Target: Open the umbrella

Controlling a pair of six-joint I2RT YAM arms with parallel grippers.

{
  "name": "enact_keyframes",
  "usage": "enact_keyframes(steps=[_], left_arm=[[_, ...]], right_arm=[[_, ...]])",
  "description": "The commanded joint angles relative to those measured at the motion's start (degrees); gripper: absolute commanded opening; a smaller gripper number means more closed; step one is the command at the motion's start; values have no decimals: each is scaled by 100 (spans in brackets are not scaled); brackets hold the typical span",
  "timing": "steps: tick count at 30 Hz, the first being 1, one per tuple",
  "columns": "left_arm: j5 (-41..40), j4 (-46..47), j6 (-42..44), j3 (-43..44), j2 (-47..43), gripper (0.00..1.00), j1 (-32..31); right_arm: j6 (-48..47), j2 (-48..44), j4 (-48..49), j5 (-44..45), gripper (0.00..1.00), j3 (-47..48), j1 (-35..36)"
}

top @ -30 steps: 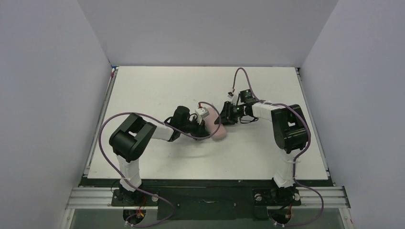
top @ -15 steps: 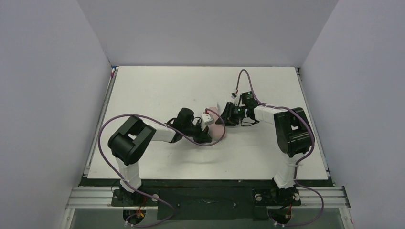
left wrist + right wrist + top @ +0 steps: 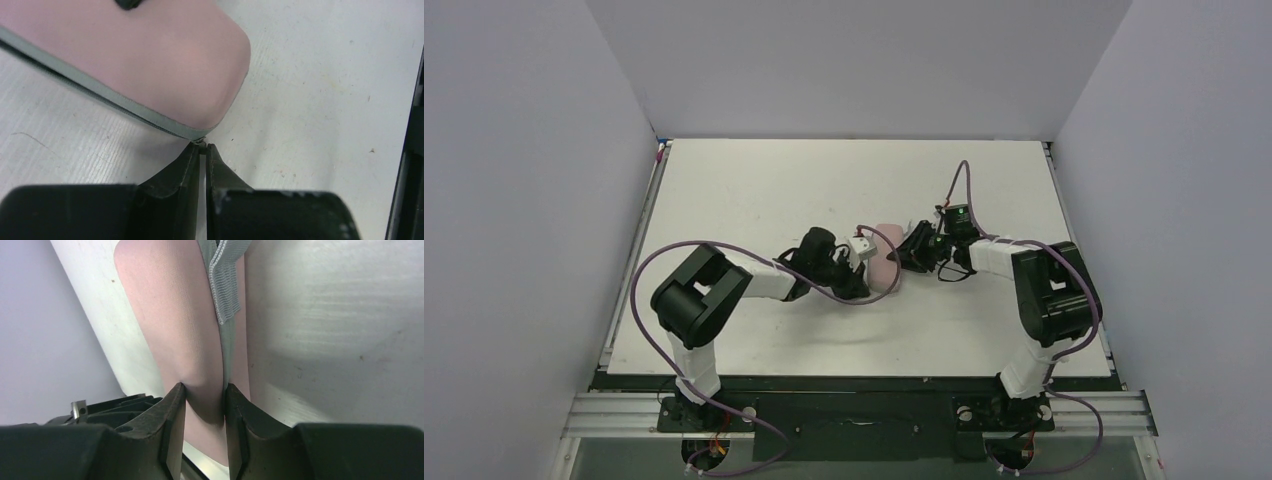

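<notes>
The case's long side is pinched in my right gripper close to my left gripper's zipper pull, so I should open my right gripper and take the case's far end (image 3: 888, 229).
No umbrella shows in any view. A pink oval clamshell case (image 3: 885, 266) with a grey zipper band (image 3: 100, 92) lies mid-table between the arms. My left gripper (image 3: 867, 288) is at the case's near end. In the left wrist view the left gripper (image 3: 202, 150) is shut, pinching the small metal zipper pull (image 3: 202, 143) at the case's rounded corner (image 3: 165, 60). My right gripper (image 3: 909, 251) is at the case's right side. In the right wrist view the right gripper (image 3: 204, 395) is shut on the case's pink shell (image 3: 175, 315), beside a grey fabric tab (image 3: 225, 285).
The white table (image 3: 754, 190) is walled by grey panels at the left, back and right. Purple cables loop over both arms. The black frame rail runs along the near edge (image 3: 854, 380).
The right arm has swung to the right and slightly nearer, its gripper still on the case. The left gripper has crept right along the case's near end. The case has turned a little.
</notes>
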Motion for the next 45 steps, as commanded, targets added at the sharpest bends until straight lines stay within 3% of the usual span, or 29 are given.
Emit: enact_keyframes(steps=[1, 3, 4, 5, 6, 8, 11, 18, 21, 26, 32, 37, 45], left_arm=[[-57, -306, -1065, 103, 231, 0, 150], [-8, -308, -1147, 258, 337, 0, 280], [12, -347, -1124, 306, 360, 0, 373], [42, -337, -1118, 369, 410, 0, 471], [72, -335, -1088, 397, 436, 0, 526], [205, -367, -1013, 522, 527, 0, 662], [582, -665, -859, 889, 723, 0, 818], [947, -1150, -312, 1455, 1036, 0, 875], [1017, -1170, -305, 1545, 1141, 0, 943], [1064, -1310, -256, 1752, 1300, 0, 1007], [1076, -1396, -266, 1898, 1367, 0, 1095], [1027, -1358, -354, 1961, 1376, 0, 1125], [1025, -1234, -179, 1322, 879, 0, 1034]], right_arm=[[858, -57, 678, 1023, 1, -464, -130], [257, -83, 109, 841, 20, -263, -87], [55, -113, -91, 762, 34, -204, -104], [-388, -230, -485, 718, 41, -114, -154], [-601, -301, -674, 685, 58, -64, -182], [-1180, -567, -1256, 633, 76, 68, -289], [-2226, -787, -2211, 261, 81, 347, -399], [-5023, -337, -4456, -174, 72, 2149, -645], [-5259, 75, -4595, -671, 64, 2872, -564], [-4632, 887, -4435, -1480, 47, 3446, -93], [-3432, 1246, -3318, -1770, 28, 2949, 303], [-2519, 1417, -2285, -1555, 22, 2435, 405], [-1975, 1618, -1468, -889, 0, 1896, 25]])
